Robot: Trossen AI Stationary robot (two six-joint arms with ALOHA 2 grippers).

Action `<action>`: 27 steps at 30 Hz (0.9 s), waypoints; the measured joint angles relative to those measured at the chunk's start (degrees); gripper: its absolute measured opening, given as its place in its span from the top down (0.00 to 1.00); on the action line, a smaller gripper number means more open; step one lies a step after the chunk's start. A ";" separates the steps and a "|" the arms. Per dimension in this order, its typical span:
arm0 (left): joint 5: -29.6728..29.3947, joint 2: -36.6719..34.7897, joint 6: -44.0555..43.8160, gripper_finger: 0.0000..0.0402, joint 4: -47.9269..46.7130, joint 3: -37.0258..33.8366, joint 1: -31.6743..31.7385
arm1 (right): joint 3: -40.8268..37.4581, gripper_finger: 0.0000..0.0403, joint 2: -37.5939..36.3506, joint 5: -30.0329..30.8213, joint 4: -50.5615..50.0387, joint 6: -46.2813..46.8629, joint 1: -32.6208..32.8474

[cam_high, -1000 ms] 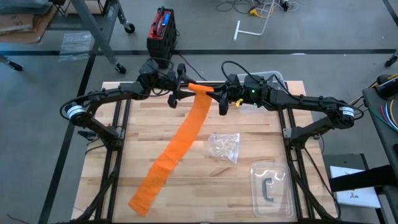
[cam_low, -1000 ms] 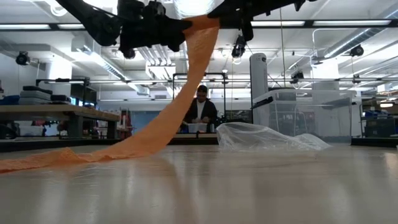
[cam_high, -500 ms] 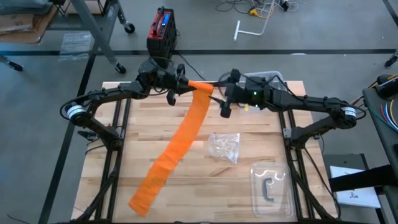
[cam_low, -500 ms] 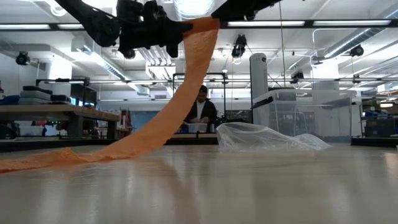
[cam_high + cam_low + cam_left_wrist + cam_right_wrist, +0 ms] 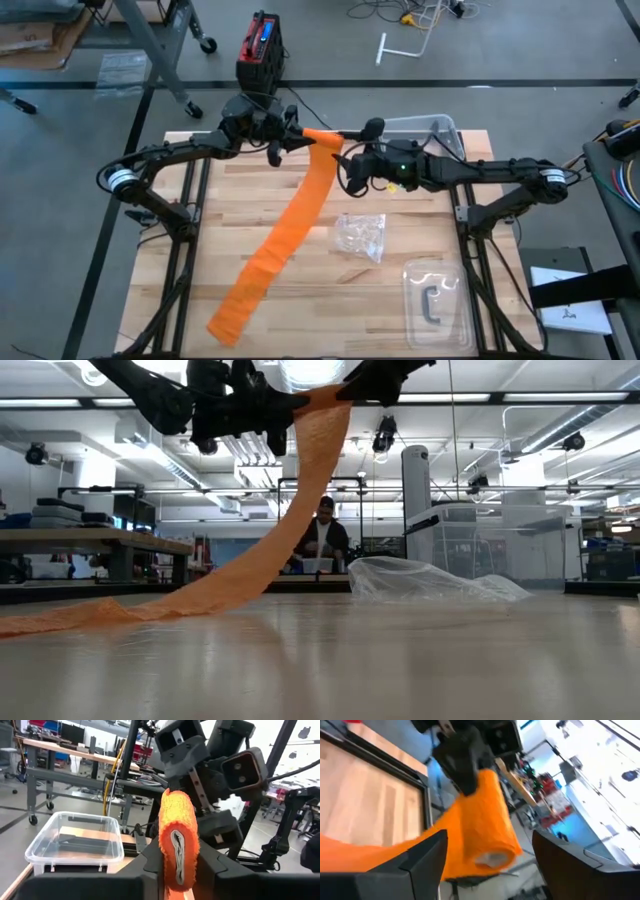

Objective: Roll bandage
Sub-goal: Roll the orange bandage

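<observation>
My left gripper is on the roll and the piece of bandage sags. My right gripper needs to take the roll before my left gripper pinches the piece of bandage [image 5: 317,172] below it.
The bandage is a long bright orange strip with a small roll [image 5: 322,141] at its far end, held up above the table's far middle. From the roll the strip [image 5: 290,225] slants down, and its loose end [image 5: 228,318] lies flat near the table's front left. My left gripper [image 5: 300,140] is shut on the roll, which shows end-on in the left wrist view [image 5: 177,840]. My right gripper [image 5: 358,155] is open; its fingers stand wide apart on either side of the roll [image 5: 487,815] without touching it. My left gripper pinches the roll between its two fingers, one on each flattened side [image 5: 165,857]. The fingers [image 5: 145,872] come level from the table's left and lie along the roll's axis. The roll is lifted clear, and the strip hangs from it down to the table.
A crumpled clear wrapper [image 5: 362,236] lies right of the strip. A clear bin lid [image 5: 435,300] with a dark C-shaped handle sits at the front right, and a clear bin [image 5: 425,128] at the far right. In the low view a person [image 5: 322,540] stands beyond the table.
My right gripper has let go of the roll and opened wide, rolling about its wrist and shifting a little toward the table's left. My left gripper has stayed in place, rolling slightly about its wrist with the roll. The strip on the table has not moved.
</observation>
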 joint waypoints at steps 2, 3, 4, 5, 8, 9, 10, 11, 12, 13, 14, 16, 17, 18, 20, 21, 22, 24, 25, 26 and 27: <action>0.80 0.00 -0.33 0.87 0.00 0.00 -0.07 | 0.00 0.34 0.00 -0.07 -0.01 -0.16 0.00; 0.92 0.00 -0.41 0.88 -0.02 0.00 -0.09 | 0.00 0.35 0.00 -0.72 -0.03 -0.18 0.00; 0.94 0.00 -0.43 0.89 -0.13 0.00 -0.09 | 0.00 0.36 0.00 -1.62 0.01 -0.14 0.12; 0.94 0.00 -0.44 0.89 -0.19 0.00 -0.09 | 0.00 0.37 0.00 -2.13 0.04 -0.10 0.15; 1.26 0.00 -0.43 0.90 -0.30 0.00 -0.09 | 0.00 0.41 0.65 -2.51 0.21 -0.07 0.13; 1.52 0.00 -0.41 0.89 -0.38 0.00 -0.14 | -0.02 0.42 0.85 -2.51 -0.16 -0.05 0.13; 2.06 0.00 -0.43 0.89 -0.39 0.00 -0.18 | -0.02 0.44 1.23 -2.51 -0.11 -0.10 0.13; 2.71 0.00 -0.44 0.88 -0.49 0.00 -0.28 | -0.02 0.45 1.61 -2.52 0.33 -0.15 0.13; 2.91 0.00 -0.41 0.88 -0.65 0.00 -0.36 | -0.02 0.47 1.82 -2.51 0.33 -0.35 0.13; 3.06 0.00 -0.41 0.88 -0.78 0.00 -0.45 | -0.02 0.48 2.05 -2.47 0.25 -0.57 0.14; 3.08 0.00 -0.37 0.87 -1.02 0.00 -0.47 | 0.01 0.50 2.32 -2.44 0.46 -0.66 0.28; 3.16 0.00 0.10 0.87 -1.64 0.00 -0.47 | 0.37 0.52 2.65 -2.36 0.42 -0.73 0.47; 3.17 0.00 0.33 0.87 -1.80 0.00 -0.47 | 0.48 0.53 2.71 -2.37 0.41 -0.72 0.53; 3.16 0.00 0.64 0.87 -1.82 0.00 -0.47 | 0.57 0.54 2.71 -2.34 0.44 -0.60 0.63; 3.09 0.00 1.25 0.87 -1.85 0.00 -0.48 | 0.74 0.56 2.71 -2.54 0.84 -0.41 0.66; 3.08 0.00 1.47 0.87 -1.87 0.00 -0.52 | 0.74 0.58 2.71 -2.57 1.01 0.03 0.66; 3.10 0.00 1.67 0.87 -1.91 0.00 -0.51 | 0.74 0.59 2.71 -2.53 1.06 0.66 0.66; 3.03 0.00 1.71 0.87 -1.72 0.00 -0.51 | 0.74 0.63 2.71 -2.57 1.12 1.43 0.66; 3.00 0.00 1.73 0.87 -1.62 0.00 -0.53 | 0.74 0.64 2.71 -2.55 1.26 2.03 0.66; 3.27 0.00 1.71 0.86 -1.41 0.00 -0.55 | 0.74 0.67 2.71 -2.55 1.35 2.34 0.66; 3.95 0.00 1.67 0.85 -1.01 0.00 -0.60 | 0.74 0.69 2.79 -2.60 1.39 2.44 0.66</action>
